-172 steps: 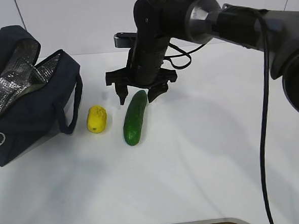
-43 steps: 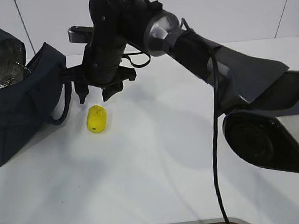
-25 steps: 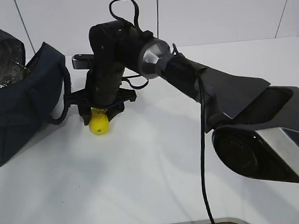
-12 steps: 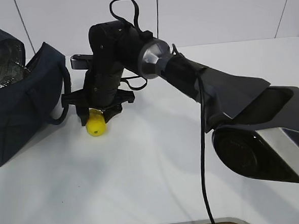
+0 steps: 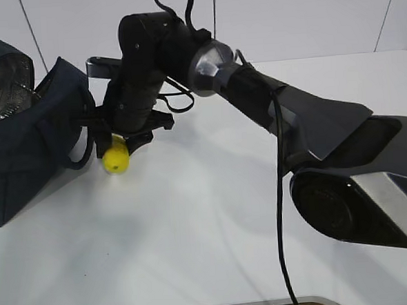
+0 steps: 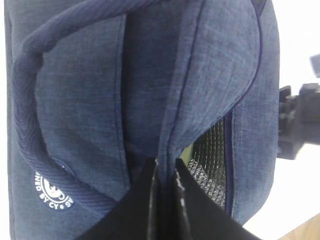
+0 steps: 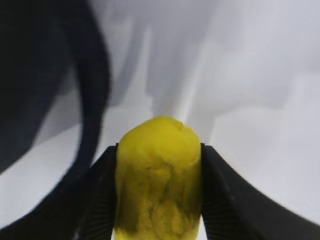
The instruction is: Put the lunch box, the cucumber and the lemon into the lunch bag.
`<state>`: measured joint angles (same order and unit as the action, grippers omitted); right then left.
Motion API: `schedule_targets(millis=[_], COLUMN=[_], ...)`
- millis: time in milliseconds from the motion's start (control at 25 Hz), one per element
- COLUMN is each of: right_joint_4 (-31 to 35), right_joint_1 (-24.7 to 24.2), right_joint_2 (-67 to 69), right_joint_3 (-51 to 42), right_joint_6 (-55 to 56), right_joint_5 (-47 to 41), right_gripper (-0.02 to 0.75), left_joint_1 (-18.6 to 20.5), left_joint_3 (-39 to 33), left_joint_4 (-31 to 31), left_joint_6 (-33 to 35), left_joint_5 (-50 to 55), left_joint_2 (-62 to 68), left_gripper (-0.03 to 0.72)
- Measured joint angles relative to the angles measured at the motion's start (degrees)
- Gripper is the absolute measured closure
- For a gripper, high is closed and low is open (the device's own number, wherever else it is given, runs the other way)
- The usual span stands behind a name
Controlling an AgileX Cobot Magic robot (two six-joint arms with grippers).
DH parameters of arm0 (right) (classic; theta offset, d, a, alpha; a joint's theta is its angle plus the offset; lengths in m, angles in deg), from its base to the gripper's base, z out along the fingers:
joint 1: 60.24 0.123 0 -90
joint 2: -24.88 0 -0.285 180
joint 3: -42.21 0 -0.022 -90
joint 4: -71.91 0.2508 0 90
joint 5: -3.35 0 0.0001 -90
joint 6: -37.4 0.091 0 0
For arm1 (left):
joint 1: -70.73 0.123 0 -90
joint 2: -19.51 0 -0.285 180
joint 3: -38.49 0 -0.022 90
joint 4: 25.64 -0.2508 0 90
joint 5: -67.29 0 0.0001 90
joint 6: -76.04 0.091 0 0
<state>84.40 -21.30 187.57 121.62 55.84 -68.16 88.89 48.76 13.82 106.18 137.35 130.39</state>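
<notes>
My right gripper will let go of the yellow lemon against the silver lining point(image 5: 2, 109) inside the opening of the navy lunch bag.
The yellow lemon point(image 5: 115, 158) hangs just above the white table, clamped between the black fingers of my right gripper point(image 5: 117, 145). In the right wrist view the lemon point(image 7: 159, 175) fills the space between both pads of that gripper point(image 7: 159, 149). The navy lunch bag point(image 5: 30, 149) stands at the left, close beside the lemon. My left gripper point(image 6: 165, 167) is shut on a fold of the bag's rim point(image 6: 172, 125), and the silver lining point(image 6: 210, 150) shows next to it. A pale green sliver point(image 6: 185, 152) lies inside; I cannot tell what it is. Cucumber and lunch box are hidden.
The bag's padded handle point(image 5: 85, 142) loops down right next to the lemon. The right arm point(image 5: 277, 113) stretches across the white table point(image 5: 215, 228) from the right. The second handle point(image 6: 30, 130) curves over the bag's side in the left wrist view.
The right gripper has closed on the lemon, lifted it off the table and carried it left toward the bag. The left gripper has kept its hold on the bag.
</notes>
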Motion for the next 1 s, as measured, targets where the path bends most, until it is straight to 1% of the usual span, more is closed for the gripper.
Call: schedule_targets(millis=[240, 320, 480, 680, 840, 1000], right_joint_4=[1.9, 4.4, 13.4, 23.8, 30.1, 32.6], right_joint_1=[0.0, 0.0, 0.0, 0.1, 0.1, 0.1], right_joint_2=[-3.5, -4.7, -5.1, -4.0, -2.0, -1.4], right_joint_3=[3.4, 4.6, 6.0, 6.1, 6.1, 6.1], right_joint_6=[-1.1, -1.1, -1.1, -1.6, -4.9, -7.5], right_joint_5=[-0.2, -0.2, 0.3, 10.9, 15.4, 18.5], right_gripper=[0.382, 0.382, 0.382, 0.382, 0.382, 0.382], left_joint_1=[0.0, 0.0, 1.4, 1.6, 1.6, 1.6], left_joint_3=[0.0, 0.0, 0.0, 0.0, 0.0, 0.0], left_joint_4=[0.0, -0.1, 0.0, 1.1, 2.1, 3.0], left_joint_6=[0.0, 0.0, 0.0, 0.0, 0.0, 0.0], left_joint_5=[0.0, 0.0, 0.0, 0.0, 0.0, 0.0], left_joint_2=[0.0, 0.0, 0.0, 0.0, 0.0, 0.0], left_gripper=[0.694, 0.694, 0.694, 0.694, 0.694, 0.694])
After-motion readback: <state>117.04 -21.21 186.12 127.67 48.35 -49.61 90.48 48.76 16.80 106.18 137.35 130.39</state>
